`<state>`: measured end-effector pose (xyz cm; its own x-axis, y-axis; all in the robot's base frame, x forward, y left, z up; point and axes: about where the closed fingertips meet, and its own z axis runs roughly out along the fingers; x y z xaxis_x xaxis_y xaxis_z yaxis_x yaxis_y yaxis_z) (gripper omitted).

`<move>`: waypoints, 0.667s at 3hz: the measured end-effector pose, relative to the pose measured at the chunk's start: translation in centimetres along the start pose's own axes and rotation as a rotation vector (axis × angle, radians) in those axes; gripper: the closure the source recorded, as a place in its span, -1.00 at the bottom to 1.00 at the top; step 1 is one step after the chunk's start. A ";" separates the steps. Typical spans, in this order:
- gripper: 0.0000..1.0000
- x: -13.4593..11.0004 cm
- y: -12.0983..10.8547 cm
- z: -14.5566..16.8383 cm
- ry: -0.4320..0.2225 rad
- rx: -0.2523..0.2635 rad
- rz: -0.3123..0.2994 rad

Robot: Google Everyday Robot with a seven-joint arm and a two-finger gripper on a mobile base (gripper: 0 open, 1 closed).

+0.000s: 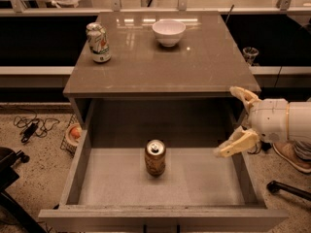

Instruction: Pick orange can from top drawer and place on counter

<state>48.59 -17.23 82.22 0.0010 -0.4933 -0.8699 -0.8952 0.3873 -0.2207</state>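
Observation:
I need to next reach the open top drawer's orange can, gripping the orange can's middle (155, 160).
The orange can (155, 158) stands upright in the middle of the open top drawer (160, 182), silver top up. The counter (160, 55) lies above and behind the drawer. My gripper (233, 123) comes in from the right, over the drawer's right wall. Its two pale fingers are spread wide, one up near the counter's front right corner, one down over the drawer's right side. It holds nothing and is well to the right of the can.
A white-and-green dented can (98, 42) stands at the counter's back left. A white bowl (168, 32) sits at the back middle. Cables (31, 126) and a small basket (73, 134) lie on the floor to the left.

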 end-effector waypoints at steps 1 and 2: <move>-1.00 1.7 1.3 2.6 -0.027 -0.049 0.021; -1.00 4.0 4.5 7.6 -0.105 -0.159 0.038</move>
<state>47.98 -11.57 74.45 0.0048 -0.3935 -0.9193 -0.9545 0.2724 -0.1216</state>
